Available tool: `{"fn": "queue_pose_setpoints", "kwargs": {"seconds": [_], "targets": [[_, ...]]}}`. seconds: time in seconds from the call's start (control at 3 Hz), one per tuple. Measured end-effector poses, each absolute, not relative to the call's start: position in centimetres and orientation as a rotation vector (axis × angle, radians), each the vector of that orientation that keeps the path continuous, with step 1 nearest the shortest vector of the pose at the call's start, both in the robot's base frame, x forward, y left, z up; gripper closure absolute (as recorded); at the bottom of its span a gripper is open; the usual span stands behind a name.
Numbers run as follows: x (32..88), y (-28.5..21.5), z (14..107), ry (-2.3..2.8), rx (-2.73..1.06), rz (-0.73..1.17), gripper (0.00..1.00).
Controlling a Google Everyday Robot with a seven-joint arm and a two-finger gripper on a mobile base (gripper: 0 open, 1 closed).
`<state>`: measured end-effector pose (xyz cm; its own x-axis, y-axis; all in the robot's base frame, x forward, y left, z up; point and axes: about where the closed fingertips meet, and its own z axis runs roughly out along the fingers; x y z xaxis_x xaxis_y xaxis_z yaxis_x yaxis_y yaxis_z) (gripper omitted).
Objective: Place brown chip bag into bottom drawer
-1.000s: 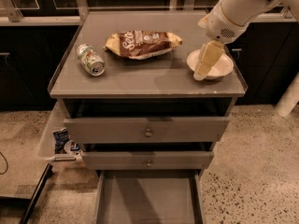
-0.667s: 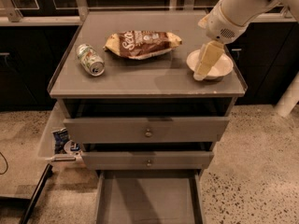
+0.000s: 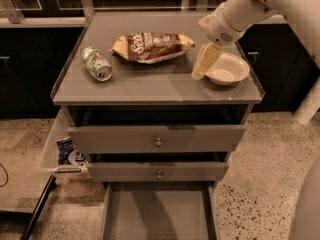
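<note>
The brown chip bag's end (image 3: 180,46) nearest the white bowl, opposite the end beside the soda can, is going to be gripped by my closing gripper.
The brown chip bag (image 3: 151,47) lies flat at the back middle of the grey cabinet top (image 3: 150,86), white lettering up. The bottom drawer (image 3: 159,215) is pulled out at the frame's bottom, its grey floor bare. My gripper (image 3: 203,64) hangs from the white arm at the upper right, pointing down and left over the cabinet top, just left of a white bowl (image 3: 228,69). It is to the right of the bag, a short gap away, and holds nothing that I can see.
A soda can (image 3: 96,63) lies on its side left of the bag. Two knobbed drawers (image 3: 158,140) sit above the bottom one, slightly pulled out. A blue-white packet (image 3: 65,149) lies in a clear bin left of the cabinet. Speckled floor lies to the right.
The gripper has moved left, from over the white bowl to its left rim, closer to the chip bag. Bag, can and drawers have not moved.
</note>
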<state>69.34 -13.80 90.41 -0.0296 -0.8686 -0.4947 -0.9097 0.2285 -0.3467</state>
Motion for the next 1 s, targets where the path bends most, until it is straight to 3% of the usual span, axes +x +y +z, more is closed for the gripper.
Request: {"fn": "queue_pose_setpoints", "kwargs": {"seconds": [1.0], "targets": [[76.4,-9.7,89.1,1.746,-1.567,0.216,0.00]]}}
